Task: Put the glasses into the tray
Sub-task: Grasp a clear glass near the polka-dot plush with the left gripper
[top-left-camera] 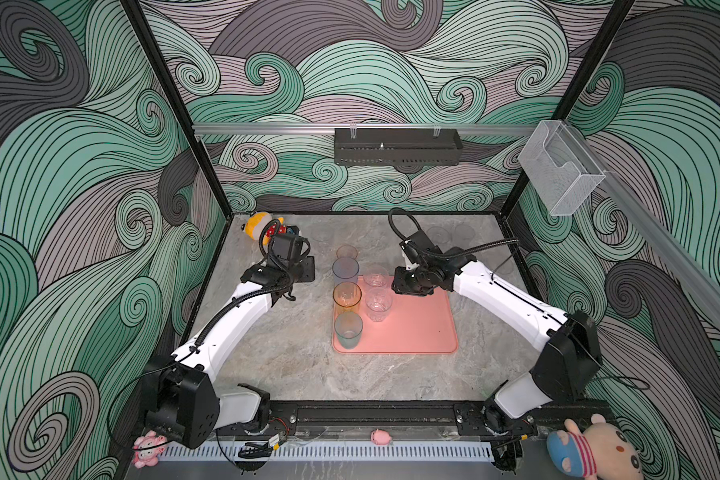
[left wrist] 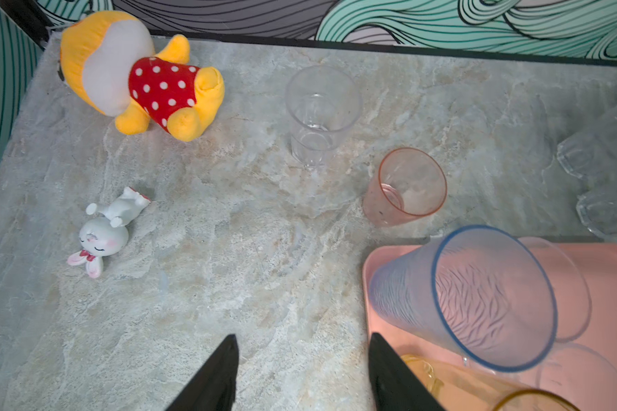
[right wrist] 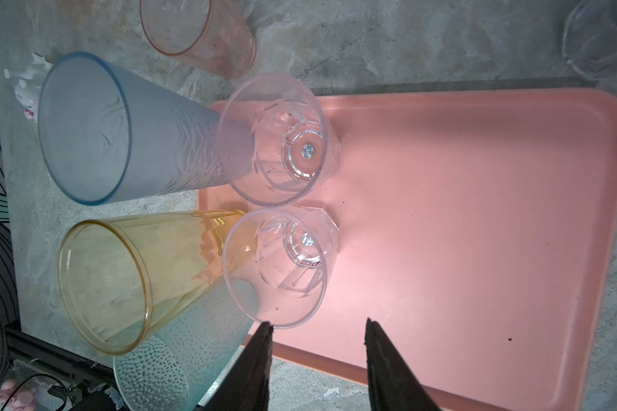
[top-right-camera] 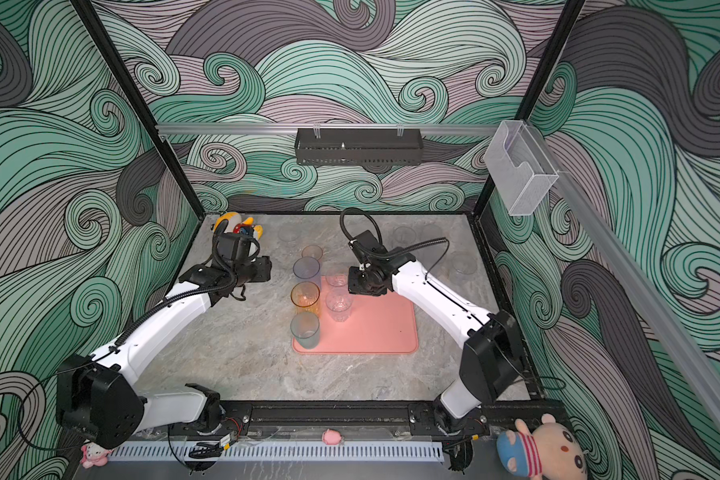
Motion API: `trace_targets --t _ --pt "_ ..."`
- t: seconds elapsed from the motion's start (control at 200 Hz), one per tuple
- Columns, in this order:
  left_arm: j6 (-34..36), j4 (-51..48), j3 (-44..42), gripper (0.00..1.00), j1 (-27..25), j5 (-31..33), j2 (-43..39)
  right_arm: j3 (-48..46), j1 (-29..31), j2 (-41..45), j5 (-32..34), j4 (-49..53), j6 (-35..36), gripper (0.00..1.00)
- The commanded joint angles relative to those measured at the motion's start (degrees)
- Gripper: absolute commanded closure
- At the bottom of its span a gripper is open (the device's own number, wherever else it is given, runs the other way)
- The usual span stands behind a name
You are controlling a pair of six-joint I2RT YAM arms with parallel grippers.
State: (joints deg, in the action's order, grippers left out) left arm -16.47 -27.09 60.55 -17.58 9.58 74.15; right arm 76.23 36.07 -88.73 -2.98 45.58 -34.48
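Observation:
My left gripper needs to next go to the clear glass beside the yellow plush and close on the glass's rim (top-left-camera: 313,229) (left wrist: 288,109) on the plush's side.
The salmon-pink tray (top-left-camera: 416,328) lies mid-table. Along its left edge stand a blue-grey glass (top-left-camera: 345,270), a yellow-orange glass (top-left-camera: 346,297) and a teal glass (top-left-camera: 348,330), with two small clear glasses (right wrist: 275,142) (right wrist: 275,267) beside them on the tray. A small pink glass (left wrist: 406,188) and a clear glass (left wrist: 319,114) stand on the table behind it. More clear glasses (top-left-camera: 438,235) stand at the back right. My left gripper (left wrist: 303,338) is open over bare table left of the tray. Over the tray, my right gripper (right wrist: 319,323) is open and empty beside the clear glasses.
A yellow plush (left wrist: 139,78) and a white bunny figurine (left wrist: 104,231) lie at the back left. A black basket (top-left-camera: 398,145) and a white mesh box (top-left-camera: 562,170) hang on the walls. Plush toys (top-left-camera: 591,453) sit along the front rail.

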Motion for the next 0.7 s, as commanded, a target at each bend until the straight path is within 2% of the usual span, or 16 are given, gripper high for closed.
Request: trace_targets --t 0.0,0.225,0.505,0.695 --pt "-1.86 -1.8 3.16 0.38 1.36 0.81 0.38 -3.3 -1.14 1.64 0.95 0.55 1.37 0.55" --pt "-1.92 -1.47 4.61 0.38 2.52 0.0 2.41 -9.34 -1.87 5.06 0.9 -2.7 3.27 0.53" --pt "-0.52 -1.79 7.92 0.39 2.96 1.93 5.81 -11.01 -2.43 4.65 -0.81 -4.56 4.92 0.53" --pt "-1.24 -1.58 13.08 0.39 7.09 1.95 11.14 -13.44 -3.55 7.77 -0.27 -5.93 5.87 0.53"
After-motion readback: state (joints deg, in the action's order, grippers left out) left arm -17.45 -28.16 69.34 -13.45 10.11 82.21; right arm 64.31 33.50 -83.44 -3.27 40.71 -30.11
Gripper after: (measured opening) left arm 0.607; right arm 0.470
